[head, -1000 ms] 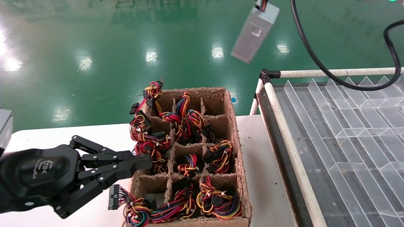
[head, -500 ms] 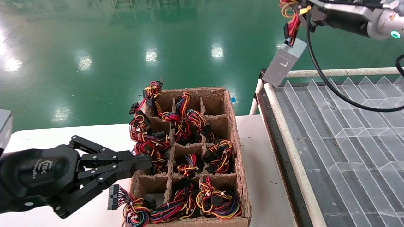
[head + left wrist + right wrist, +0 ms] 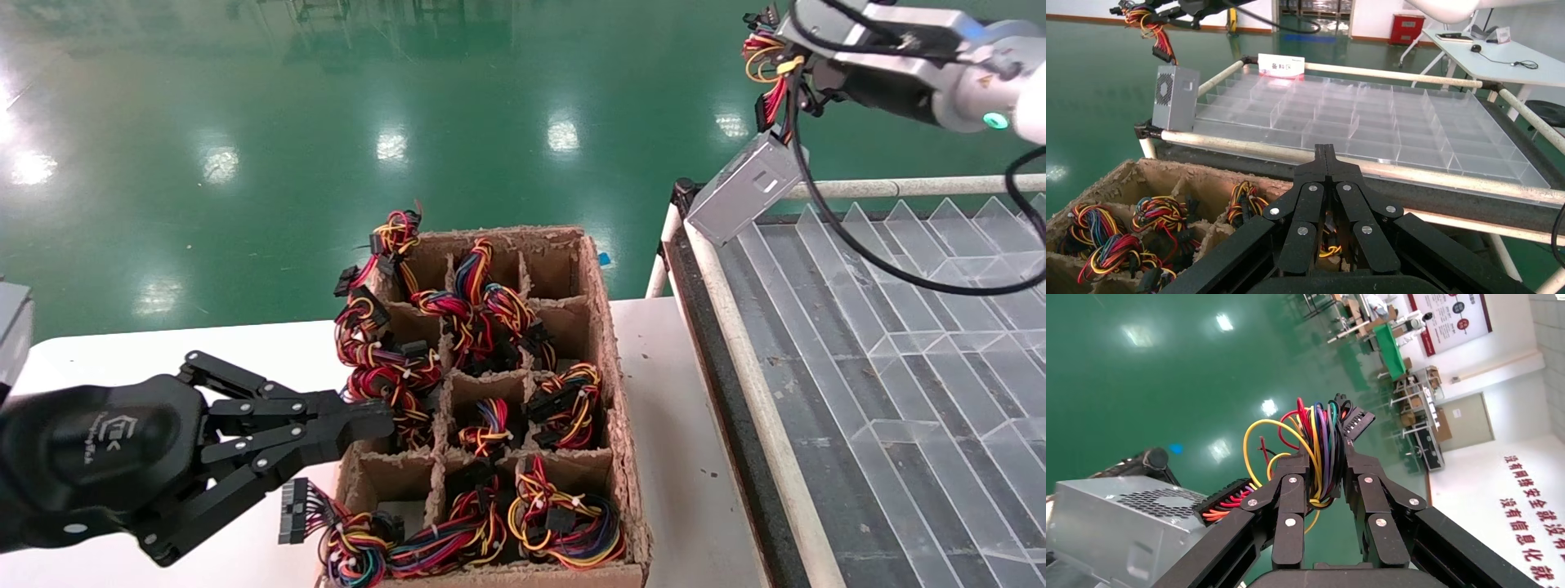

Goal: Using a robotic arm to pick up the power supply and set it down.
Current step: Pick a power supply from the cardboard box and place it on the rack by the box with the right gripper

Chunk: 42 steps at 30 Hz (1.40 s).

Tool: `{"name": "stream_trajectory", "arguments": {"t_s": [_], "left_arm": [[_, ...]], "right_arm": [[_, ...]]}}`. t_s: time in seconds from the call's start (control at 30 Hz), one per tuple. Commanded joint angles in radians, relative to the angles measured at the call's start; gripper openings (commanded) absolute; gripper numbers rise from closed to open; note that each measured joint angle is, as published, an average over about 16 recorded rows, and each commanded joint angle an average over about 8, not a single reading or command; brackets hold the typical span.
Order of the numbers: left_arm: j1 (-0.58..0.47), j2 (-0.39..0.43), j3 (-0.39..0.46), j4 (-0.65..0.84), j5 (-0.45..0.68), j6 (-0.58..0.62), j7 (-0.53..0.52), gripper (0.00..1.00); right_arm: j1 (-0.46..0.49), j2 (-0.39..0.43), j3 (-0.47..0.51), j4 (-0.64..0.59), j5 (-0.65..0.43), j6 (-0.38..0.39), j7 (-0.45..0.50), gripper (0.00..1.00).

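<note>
The power supply will go down in the tray's corner (image 3: 737,259), next to the black pipe joint, as I set it there with my right gripper.
The power supply (image 3: 745,188), a grey metal box with a vent grille, hangs by its coloured wire bundle (image 3: 768,61) over the far-left corner of the clear divider tray (image 3: 899,327). My right gripper (image 3: 788,57) is shut on those wires at the upper right; the wrist view shows the bundle (image 3: 1321,447) pinched between the fingers and the box (image 3: 1119,533) dangling below. The same box (image 3: 1174,98) shows far off in the left wrist view. My left gripper (image 3: 384,420) rests shut and empty at the cardboard box's left edge.
A cardboard box (image 3: 609,384) with paper dividers holds several wire bundles on the white table (image 3: 122,351). The tray sits on a white pipe frame (image 3: 727,327) to the right. Green floor lies beyond.
The right arm has carried the hanging power supply rightward and down, from above the floor to over the tray's corner. The left arm has not moved.
</note>
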Motion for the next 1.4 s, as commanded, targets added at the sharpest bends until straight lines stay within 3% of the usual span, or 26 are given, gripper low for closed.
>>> {"name": "stream_trajectory", "arguments": {"t_s": [0.03,0.3,0.73,1.4], "left_arm": [[0.0,0.0,0.0,0.0,0.0,0.0,0.0,0.0],[0.0,0.0,0.0,0.0,0.0,0.0,0.0,0.0],[0.0,0.0,0.0,0.0,0.0,0.0,0.0,0.0],[0.0,0.0,0.0,0.0,0.0,0.0,0.0,0.0]], "right_arm": [[0.006,-0.017,-0.001,-0.042,0.003,0.022,-0.029,0.0],[0.043,-0.071,0.003,-0.18,0.052,0.066,-0.16,0.0],[0.07,-0.117,0.017,-0.305,0.118,0.113,-0.351,0.0],[0.085,-0.153,0.047,-0.41,0.202,0.121,-0.528,0.0]]}}
